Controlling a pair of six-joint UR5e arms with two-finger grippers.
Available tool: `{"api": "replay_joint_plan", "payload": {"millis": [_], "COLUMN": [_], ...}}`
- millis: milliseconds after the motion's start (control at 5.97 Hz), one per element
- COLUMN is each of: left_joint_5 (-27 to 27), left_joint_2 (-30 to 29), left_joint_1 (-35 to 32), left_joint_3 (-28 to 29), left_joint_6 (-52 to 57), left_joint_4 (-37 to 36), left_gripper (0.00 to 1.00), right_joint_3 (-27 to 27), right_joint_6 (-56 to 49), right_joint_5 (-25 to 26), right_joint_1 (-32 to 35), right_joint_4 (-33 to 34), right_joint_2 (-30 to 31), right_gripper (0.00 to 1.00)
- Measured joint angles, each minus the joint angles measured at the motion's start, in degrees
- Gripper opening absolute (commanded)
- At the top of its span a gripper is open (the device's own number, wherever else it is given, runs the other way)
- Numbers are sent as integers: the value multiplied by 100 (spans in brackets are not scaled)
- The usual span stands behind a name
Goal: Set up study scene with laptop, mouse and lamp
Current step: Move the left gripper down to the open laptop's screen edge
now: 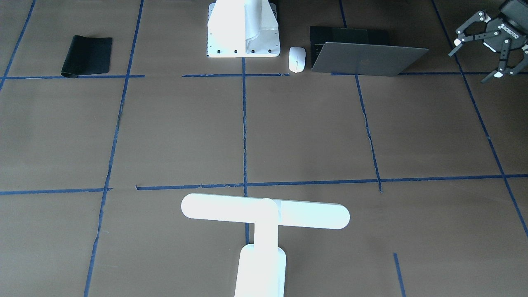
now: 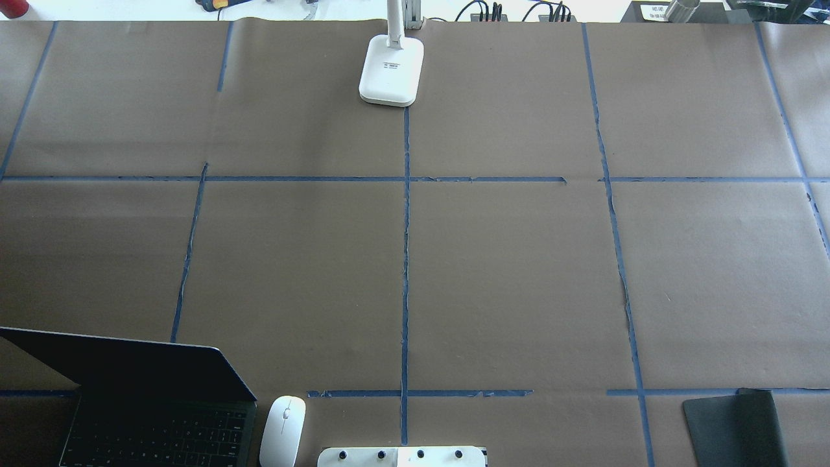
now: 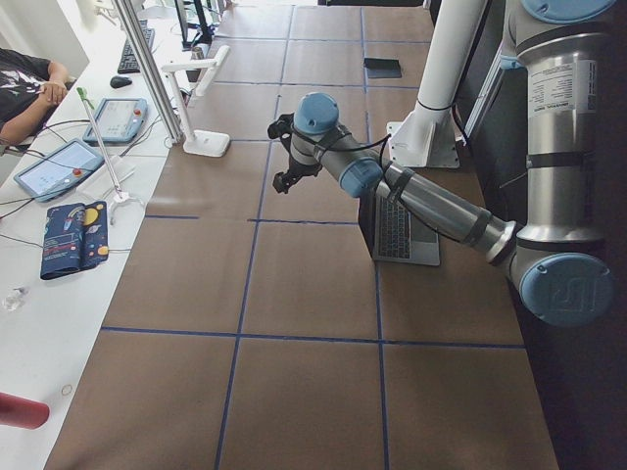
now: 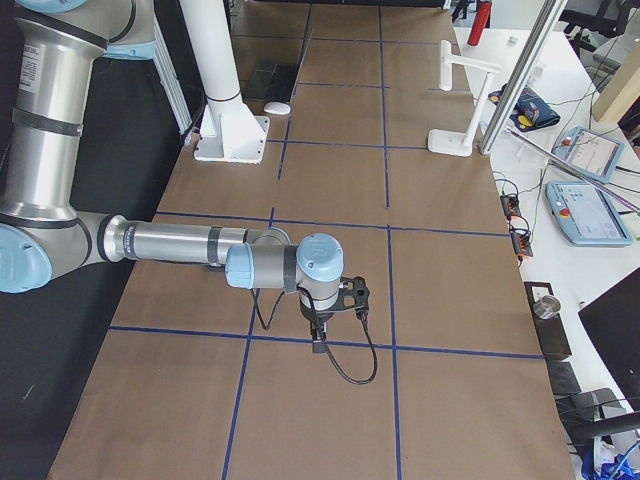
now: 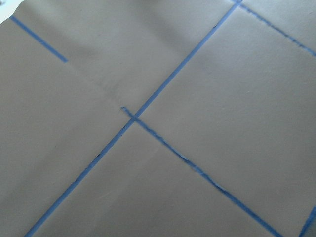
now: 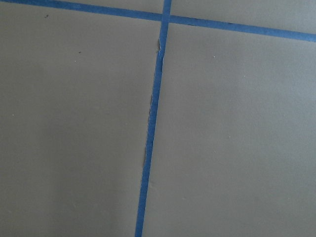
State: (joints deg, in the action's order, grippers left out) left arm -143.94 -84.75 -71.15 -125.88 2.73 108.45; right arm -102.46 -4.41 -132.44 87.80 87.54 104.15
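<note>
My left gripper should go to the dark-grey laptop next and grab the top edge of its screen (image 1: pixel 390 46), past the middle, away from the mouse.
The dark-grey laptop (image 1: pixel 363 57) stands open at the robot's edge of the table, keys showing in the overhead view (image 2: pixel 149 431). The white mouse (image 1: pixel 297 60) lies right beside it, between it and the white pedestal; it also shows in the overhead view (image 2: pixel 283 429). The white T-shaped lamp (image 1: pixel 264 214) stands at the far edge on the centre line, its base in the overhead view (image 2: pixel 391 70). My left gripper (image 1: pixel 472 64) is open and empty, hovering beyond the laptop's outer side. My right gripper (image 4: pixel 318 335) hangs over bare paper, far from everything; I cannot tell whether it is open or shut.
A white bolted pedestal (image 1: pixel 243 33) stands at the robot's edge in the middle. A black flexible mat (image 1: pixel 87 55) lies on the robot's right side. Brown paper with blue tape lines (image 2: pixel 406 259) covers the table. Operator tablets (image 3: pixel 118 116) lie beyond the far edge.
</note>
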Motion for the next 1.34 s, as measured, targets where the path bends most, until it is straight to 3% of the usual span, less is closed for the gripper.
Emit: {"api": "replay_joint_plan", "payload": {"millis": [335,502,1005,1340], "left_joint_5": [-56,-21,207,461], "left_joint_2": [-98,-95,520,695], "left_joint_1": [1160,1657,2016,2254], "left_joint_3": [-474,-516,-505,-398], "left_joint_6": [-384,-75,2051,2286], "left_joint_4": [33,33,4,1], "left_gripper": [100,100,100,99], "right_joint_3": [4,13,18,21], "right_joint_6": [4,6,1,1], "right_joint_5": [-1,-1,-1,-1], "right_joint_1": [0,0,0,0], "right_joint_4": [0,0,4,8], "right_joint_2": [-2,-6,-8,-7], "right_gripper": [100,100,100,100]}}
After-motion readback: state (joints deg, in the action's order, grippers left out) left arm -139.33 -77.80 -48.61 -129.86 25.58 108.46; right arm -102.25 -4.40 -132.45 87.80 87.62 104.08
